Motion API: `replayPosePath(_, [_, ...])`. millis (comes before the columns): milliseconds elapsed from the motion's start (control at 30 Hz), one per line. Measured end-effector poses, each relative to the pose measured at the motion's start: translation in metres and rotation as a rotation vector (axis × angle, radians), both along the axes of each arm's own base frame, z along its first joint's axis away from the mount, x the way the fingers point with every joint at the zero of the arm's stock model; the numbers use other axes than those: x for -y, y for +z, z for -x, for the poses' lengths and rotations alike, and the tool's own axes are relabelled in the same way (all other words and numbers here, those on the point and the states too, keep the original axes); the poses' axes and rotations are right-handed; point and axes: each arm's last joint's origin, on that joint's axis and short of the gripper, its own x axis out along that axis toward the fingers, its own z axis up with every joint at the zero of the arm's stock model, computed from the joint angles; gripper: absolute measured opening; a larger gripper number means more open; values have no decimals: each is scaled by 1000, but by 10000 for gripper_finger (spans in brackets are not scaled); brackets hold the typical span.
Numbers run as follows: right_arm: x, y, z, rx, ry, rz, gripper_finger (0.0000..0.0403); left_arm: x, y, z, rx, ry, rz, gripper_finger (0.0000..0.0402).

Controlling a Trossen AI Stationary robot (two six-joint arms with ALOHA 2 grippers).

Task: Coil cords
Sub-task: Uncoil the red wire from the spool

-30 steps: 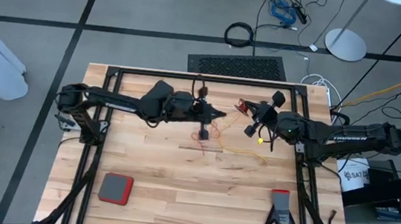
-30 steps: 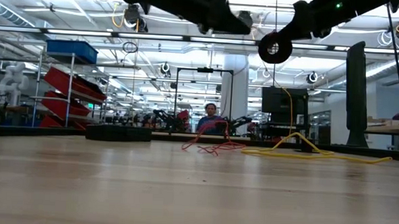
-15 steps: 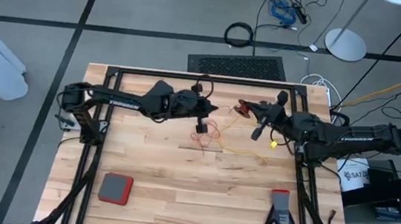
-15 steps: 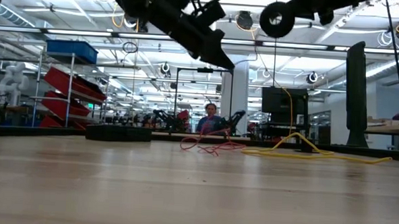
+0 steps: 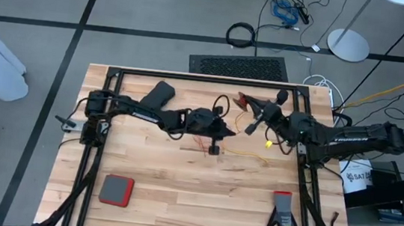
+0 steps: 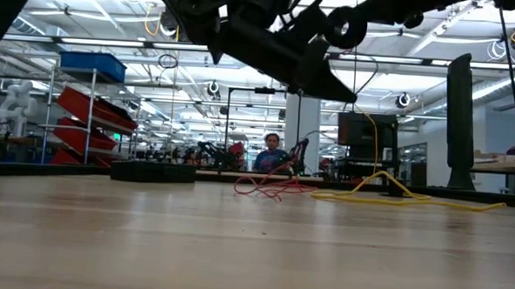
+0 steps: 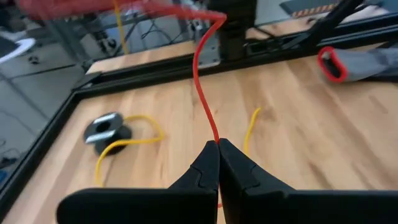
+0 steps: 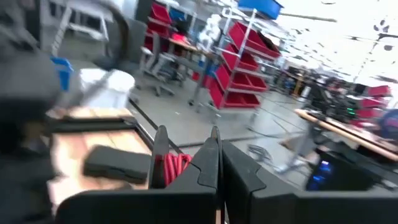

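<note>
Next, I release the reddish-orange cord, now held over the table's middle, with my left gripper still above the table (image 5: 241, 125) and closer to my left arm's base.
My left gripper (image 5: 228, 132) is over the table's middle, shut on the reddish-orange cord (image 7: 202, 81), and also shows in the low view (image 6: 347, 94). My right gripper (image 5: 251, 111) is just right of it and farther back, shut on a black reel (image 8: 171, 165) wound with red cord. More red cord lies loose on the table (image 6: 273, 189). The yellow cord (image 5: 254, 156) lies slack on the table. Its reel (image 7: 106, 127) lies flat near the far right corner. My left gripper pinches one strand of the reddish-orange cord (image 7: 214, 138) between its fingertips. The fingers slant down toward the table's right. From the tips the strand runs up and away in a gentle curve toward the reel in my right gripper. My right gripper holds the black reel of red cord high above the table (image 6: 345, 28). The reel stands to one side of the shut fingers, which seem to pinch one flange (image 8: 213, 142). The fingers hide the exact place of contact.
A black frame (image 5: 190, 78) runs around the table. A grey and red pad (image 5: 116, 190) and a black glove (image 5: 281, 219) lie near the front edge. A dark flat object (image 5: 161, 91) lies at the far left. A person (image 6: 272, 149) sits beyond the table.
My left arm has reached out, carrying its gripper toward the table's right and a little toward the near edge, and it now slants lower. My right gripper has turned and gone up toward the far edge with the reel. A strand of red cord has lifted off the pile.
</note>
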Motion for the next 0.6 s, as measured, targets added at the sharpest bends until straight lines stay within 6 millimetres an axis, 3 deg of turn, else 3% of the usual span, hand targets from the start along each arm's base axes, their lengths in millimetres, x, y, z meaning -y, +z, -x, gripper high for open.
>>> replayPosePath(200, [7, -11, -5, -101, -58, 13, 0, 12, 14, 4, 4, -44, -44, 0])
replayPosePath(600, [14, -27, -1, -251, -136, -18, 0, 28, 81, 38, 66, -104, -146, 0])
